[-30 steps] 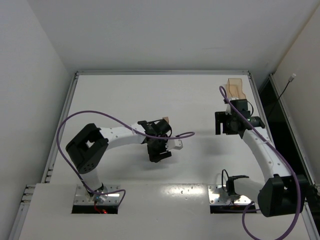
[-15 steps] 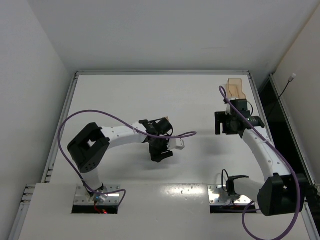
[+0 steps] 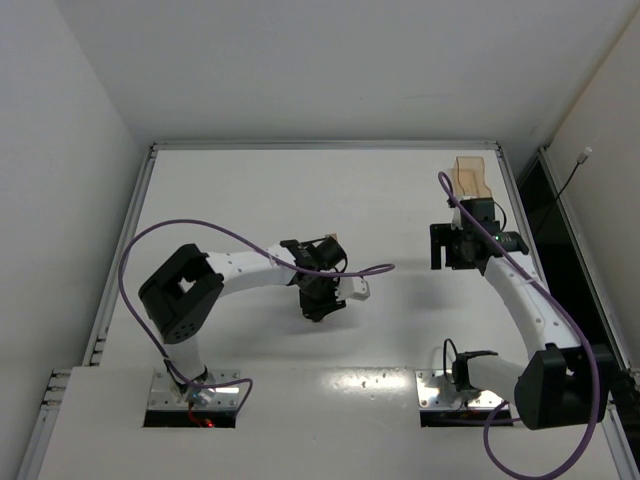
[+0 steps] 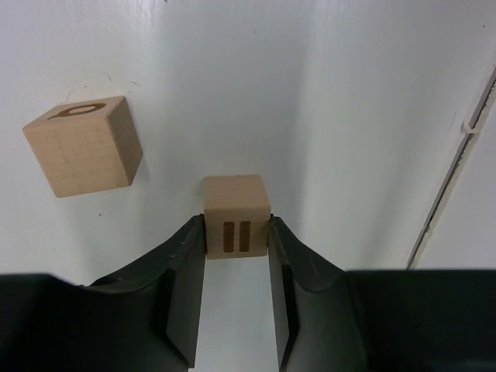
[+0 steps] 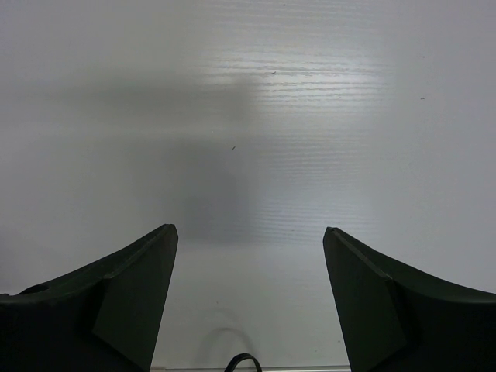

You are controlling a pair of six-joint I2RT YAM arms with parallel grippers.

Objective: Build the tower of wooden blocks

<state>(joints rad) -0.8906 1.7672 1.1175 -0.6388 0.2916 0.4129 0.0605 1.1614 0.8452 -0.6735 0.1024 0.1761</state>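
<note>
I will use my left gripper to set the tan cube on top of the wood block tower (image 3: 331,238) outward of my left gripper.
My left gripper (image 4: 236,232) is shut on a small light tan wooden cube (image 4: 236,213) with two dark bars on the face toward the camera. I cannot tell if it rests on the table. A second tan cube (image 4: 84,155) with a dark ring mark on top sits on the white table, apart, to the upper left. In the top view the left gripper (image 3: 325,255) is at mid-table, with a bit of tan cube (image 3: 331,239) showing behind its wrist. My right gripper (image 5: 249,240) is open and empty over bare table; in the top view it (image 3: 447,247) is on the right.
A translucent tan rectangular tray (image 3: 470,175) stands at the back right, behind the right wrist. A purple cable (image 3: 370,268) loops off the left arm. The table's raised rim (image 4: 457,170) runs along the right of the left wrist view.
The left arm has shifted slightly, its elbow moving right, with the gripper staying near the cubes. The right arm has not moved.
</note>
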